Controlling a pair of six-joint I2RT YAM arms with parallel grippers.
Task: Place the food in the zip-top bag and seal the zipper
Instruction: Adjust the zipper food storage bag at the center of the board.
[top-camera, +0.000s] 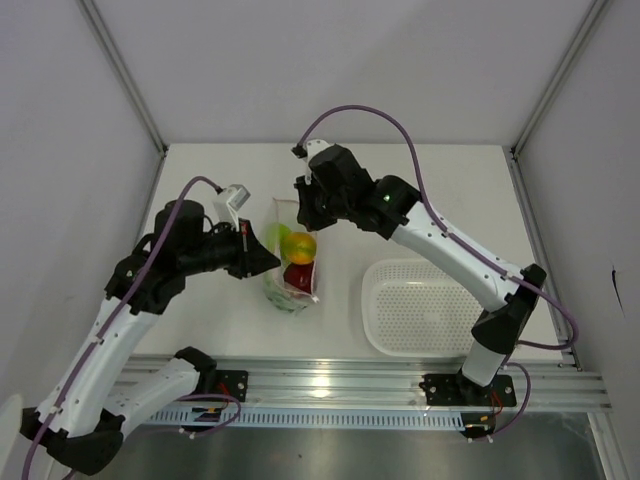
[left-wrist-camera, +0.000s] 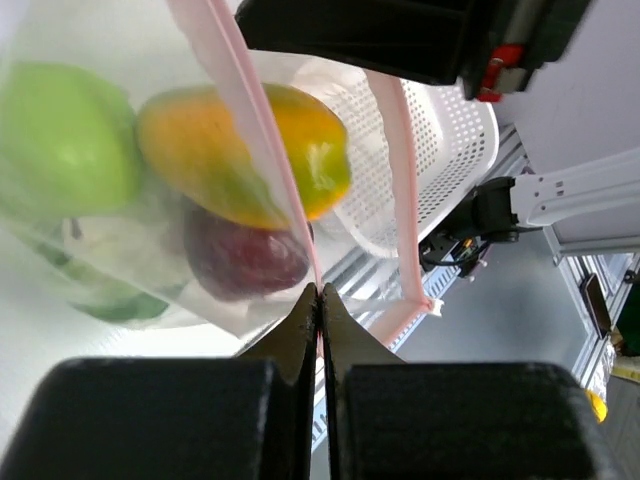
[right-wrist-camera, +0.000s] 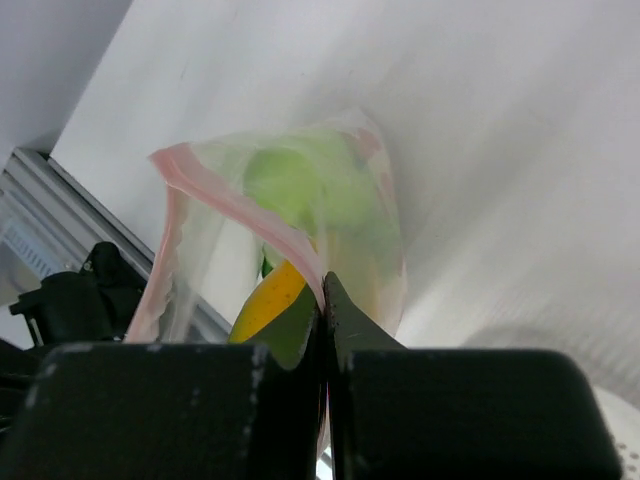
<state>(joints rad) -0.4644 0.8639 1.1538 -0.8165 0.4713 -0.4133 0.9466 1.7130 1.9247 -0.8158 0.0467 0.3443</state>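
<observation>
My right gripper holds the zipper far from the white slider; I need to open it, then take the bag's near corner (top-camera: 314, 297) beside the slider before sealing.
The zip-top bag (top-camera: 290, 285) rests on the table between my two grippers, with the food inside. Through the clear plastic I see a green apple (left-wrist-camera: 60, 140), a yellow-orange fruit (left-wrist-camera: 250, 150) and a dark red apple (left-wrist-camera: 245, 258). My left gripper (left-wrist-camera: 318, 292) is shut on one strip of the pink zipper (left-wrist-camera: 240, 95); the other strip (left-wrist-camera: 400, 180) stands apart, so the mouth gapes. My right gripper (right-wrist-camera: 323, 288) is shut on the zipper (right-wrist-camera: 285, 235) at the bag's far end, with the green apple (right-wrist-camera: 285, 180) and yellow-orange fruit (right-wrist-camera: 265, 300) beyond it. From above, the left gripper (top-camera: 272, 260) and right gripper (top-camera: 303, 222) flank the bag.
A white perforated basket (top-camera: 430, 308) lies on the table to the right of the bag, in front of the right arm. The aluminium rail (top-camera: 340, 385) runs along the near table edge. Side walls close in the table left and right.
</observation>
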